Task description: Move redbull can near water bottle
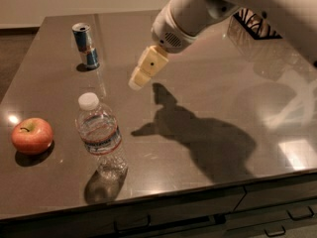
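My gripper is going to close on the upper half [85, 39] of the redbull can, just below its silver top.
The redbull can [85, 45], blue and silver with a silver top, stands upright at the far left of the dark tabletop. The water bottle [99, 135], clear with a white cap and a label band, stands upright near the front left. My gripper [140, 75], cream-coloured on a white arm, hangs above the table's middle, to the right of the can and behind the bottle. It touches neither and holds nothing that I can see.
A red apple [32, 135] lies left of the bottle near the table's left edge. A dark wire basket [252, 24] sits at the far right behind the arm. The table's front edge [198, 190] runs above drawers.
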Robot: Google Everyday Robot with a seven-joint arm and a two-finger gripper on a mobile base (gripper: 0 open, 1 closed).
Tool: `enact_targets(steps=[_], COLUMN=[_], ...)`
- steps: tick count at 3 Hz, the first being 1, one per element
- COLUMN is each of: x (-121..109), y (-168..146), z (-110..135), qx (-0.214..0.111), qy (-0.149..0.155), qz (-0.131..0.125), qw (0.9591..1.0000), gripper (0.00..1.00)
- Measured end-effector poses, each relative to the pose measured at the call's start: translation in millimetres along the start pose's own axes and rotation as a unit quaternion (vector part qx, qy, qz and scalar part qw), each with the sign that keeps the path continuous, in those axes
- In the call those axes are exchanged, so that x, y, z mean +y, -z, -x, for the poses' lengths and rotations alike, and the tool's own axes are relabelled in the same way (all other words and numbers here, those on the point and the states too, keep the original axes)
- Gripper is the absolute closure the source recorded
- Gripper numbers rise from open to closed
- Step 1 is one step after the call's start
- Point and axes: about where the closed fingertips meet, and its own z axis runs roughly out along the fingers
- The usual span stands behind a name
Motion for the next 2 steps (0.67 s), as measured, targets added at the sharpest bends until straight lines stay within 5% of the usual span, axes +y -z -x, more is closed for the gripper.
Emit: enact_targets(steps=[2], x=[-7], y=[-70], z=[59], qx=[-0.030], qy=[-0.032], qz=[0.001], qw=[0.9990], gripper=[0.00])
